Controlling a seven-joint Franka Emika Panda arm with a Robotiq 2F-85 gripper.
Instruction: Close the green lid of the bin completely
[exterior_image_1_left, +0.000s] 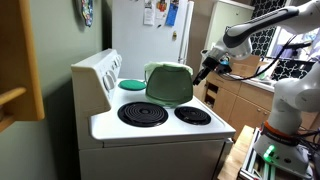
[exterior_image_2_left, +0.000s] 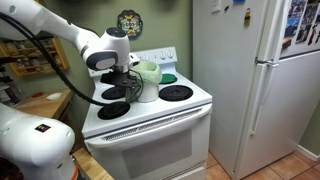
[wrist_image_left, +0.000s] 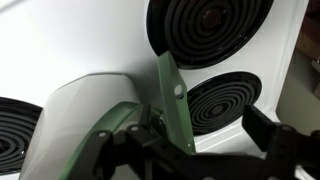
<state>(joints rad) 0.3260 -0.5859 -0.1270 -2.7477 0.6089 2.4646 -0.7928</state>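
The green lid hangs down the bin's side; I will pinch the lid's free edge (wrist_image_left: 174, 90), then swing it up over the bin's opening.
The bin (exterior_image_2_left: 147, 90) is a small pale bucket standing on the white stove top between the burners. Its green lid (exterior_image_1_left: 170, 83) hangs open on its hinge, down the bin's side. In the wrist view the lid (wrist_image_left: 172, 100) shows edge-on beside the pale bin wall (wrist_image_left: 75, 115) and its green rim (wrist_image_left: 118, 115). My gripper (exterior_image_1_left: 205, 68) is open, close beside the lid's outer face. The wrist view shows the gripper (wrist_image_left: 190, 150) straddling the lid edge. One dark finger (wrist_image_left: 262, 128) stands well off to the right, and the other is by the rim.
Black coil burners (exterior_image_1_left: 143, 113) (exterior_image_1_left: 192, 115) lie in front of the bin. A flat teal disc (exterior_image_1_left: 131, 84) rests on a back burner. The stove's back panel (exterior_image_1_left: 98, 75) rises behind, and a white fridge (exterior_image_2_left: 255, 80) stands beside the stove.
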